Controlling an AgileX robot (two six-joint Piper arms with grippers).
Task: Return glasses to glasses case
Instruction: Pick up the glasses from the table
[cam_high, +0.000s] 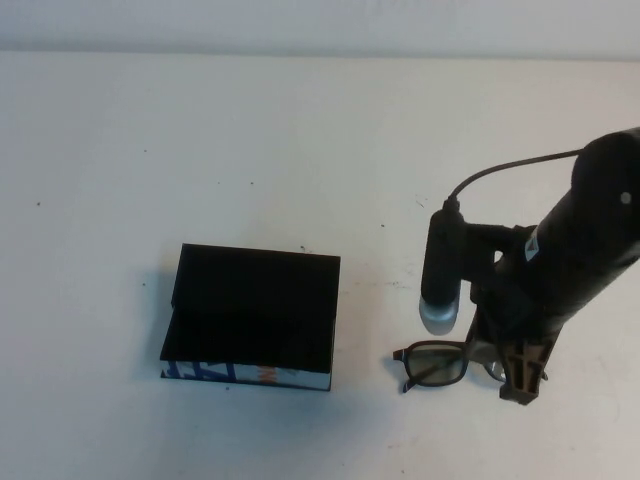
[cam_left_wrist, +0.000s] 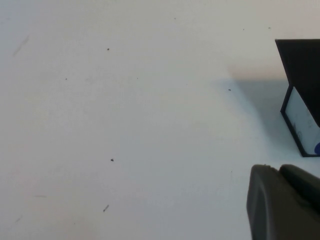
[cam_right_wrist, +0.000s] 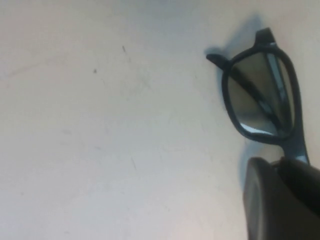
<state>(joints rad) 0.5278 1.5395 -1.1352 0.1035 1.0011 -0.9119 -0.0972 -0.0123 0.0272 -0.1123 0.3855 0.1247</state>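
Note:
The bridge (cam_high: 473, 349) (cam_right_wrist: 296, 150) of the dark-framed glasses, between the lenses, will be gripped by my right gripper.
The glasses case (cam_high: 250, 315) stands open left of the table's middle, with its black lid up and its white printed side facing me. One corner of the case (cam_left_wrist: 302, 120) shows in the left wrist view. The dark-framed glasses (cam_high: 435, 365) lie near the front right of the table. My right gripper (cam_high: 520, 385) is down over their right half. In the right wrist view the glasses (cam_right_wrist: 257, 100) run by the bridge under the fingers of the right gripper (cam_right_wrist: 282, 165), which are closed together. My left gripper (cam_left_wrist: 280, 170) is shut and empty, left of the case and out of the high view.
The white table (cam_high: 300, 150) carries only small dark specks. Its far edge meets a pale wall. The right arm's camera pod (cam_high: 440, 270) and cable hang just behind the glasses.

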